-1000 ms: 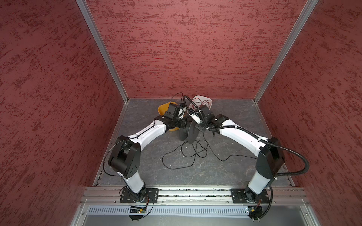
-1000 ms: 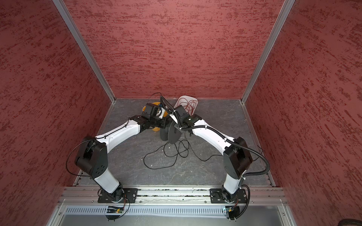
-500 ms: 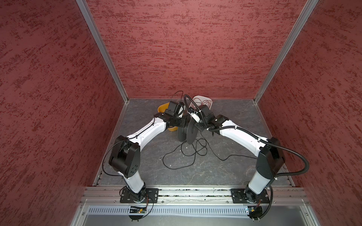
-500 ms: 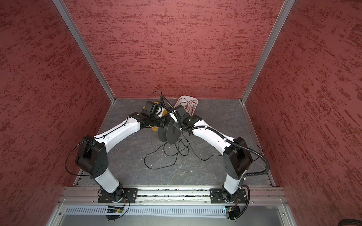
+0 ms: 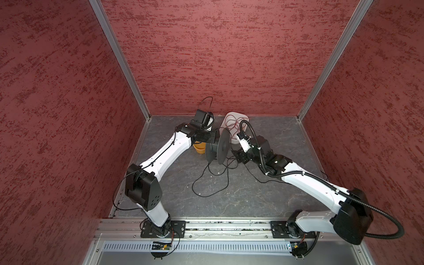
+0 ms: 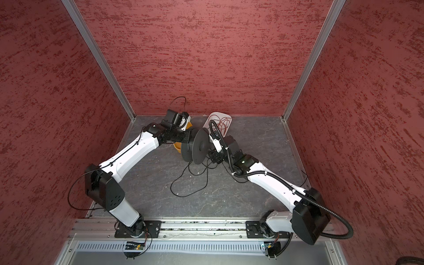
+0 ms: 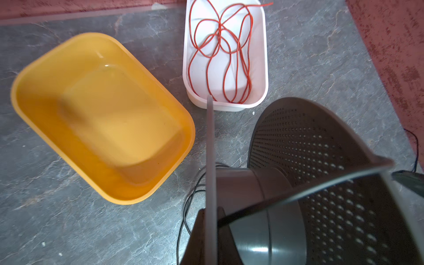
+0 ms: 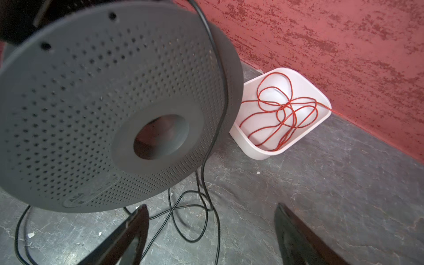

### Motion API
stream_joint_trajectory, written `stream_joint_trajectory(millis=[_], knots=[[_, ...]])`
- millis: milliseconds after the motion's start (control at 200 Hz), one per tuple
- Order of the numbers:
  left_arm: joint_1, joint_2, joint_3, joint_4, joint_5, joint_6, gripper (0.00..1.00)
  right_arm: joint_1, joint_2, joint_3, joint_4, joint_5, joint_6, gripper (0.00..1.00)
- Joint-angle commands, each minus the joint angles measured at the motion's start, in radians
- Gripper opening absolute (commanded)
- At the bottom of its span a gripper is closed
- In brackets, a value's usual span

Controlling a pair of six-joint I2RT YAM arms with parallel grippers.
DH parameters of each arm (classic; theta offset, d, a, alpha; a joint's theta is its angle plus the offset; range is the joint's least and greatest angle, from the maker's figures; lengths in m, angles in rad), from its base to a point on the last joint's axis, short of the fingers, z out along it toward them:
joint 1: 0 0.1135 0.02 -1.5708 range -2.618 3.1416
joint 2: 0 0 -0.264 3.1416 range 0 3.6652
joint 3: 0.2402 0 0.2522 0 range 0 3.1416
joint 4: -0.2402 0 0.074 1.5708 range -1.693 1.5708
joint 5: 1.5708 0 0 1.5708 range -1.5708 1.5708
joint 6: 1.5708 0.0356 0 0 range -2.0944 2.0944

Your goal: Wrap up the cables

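I will take the black wire with my right gripper below the spool (image 8: 213,209) and pull it clear before winding, as it hangs across the spool's outer side.
The cables, one thin black wire (image 5: 207,181) (image 6: 183,182), lie in loose loops on the grey floor. One strand (image 8: 223,91) rises over the rim of a dark grey perforated spool (image 5: 221,148) (image 6: 200,146) (image 8: 91,103) and crosses its hub (image 7: 252,206). My left gripper (image 7: 211,213) (image 5: 211,143) is shut on the edge of one spool flange and holds the spool off the floor. Just right of the spool, my right gripper (image 8: 210,213) (image 5: 235,157) is open above the floor loops, with nothing between its fingers.
An empty yellow tray (image 7: 110,110) (image 5: 199,148) sits behind and left of the spool. A white tray (image 7: 266,57) (image 8: 252,153) (image 5: 236,114) holding a tangled red wire (image 7: 220,46) stands near the back wall. Red walls enclose three sides.
My right gripper has gone from shut to wide open. The left wrist has shifted slightly toward the back wall, with the spool in its grip.
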Motion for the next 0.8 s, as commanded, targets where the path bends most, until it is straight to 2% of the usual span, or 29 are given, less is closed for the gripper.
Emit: stream_joint_trajectory(millis=[0,160,311,496,676,731,797], knots=[[0.0,-0.049,0.061,-0.024,-0.015,-0.03,0.0,-0.015,-0.03,-0.089,0.145,-0.042,0.086,0.85],[-0.025,-0.063,0.154,-0.108,-0.056,-0.031,0.0,-0.032,-0.052,-0.214,0.316,-0.066,0.101,0.82],[-0.051,-0.078,0.231,-0.19,-0.107,-0.031,0.0,-0.041,-0.034,-0.266,0.453,-0.093,0.084,0.79],[-0.054,-0.087,0.293,-0.277,-0.113,-0.038,0.0,-0.052,0.026,-0.269,0.593,-0.136,0.082,0.74],[-0.054,-0.097,0.345,-0.33,-0.121,-0.032,0.0,-0.058,0.118,-0.225,0.68,-0.251,0.115,0.7],[-0.053,-0.098,0.362,-0.343,-0.124,-0.031,0.0,-0.058,0.139,-0.222,0.72,-0.259,0.131,0.63],[-0.051,-0.103,0.375,-0.353,-0.125,-0.026,0.0,-0.058,0.152,-0.208,0.737,-0.237,0.152,0.49]])
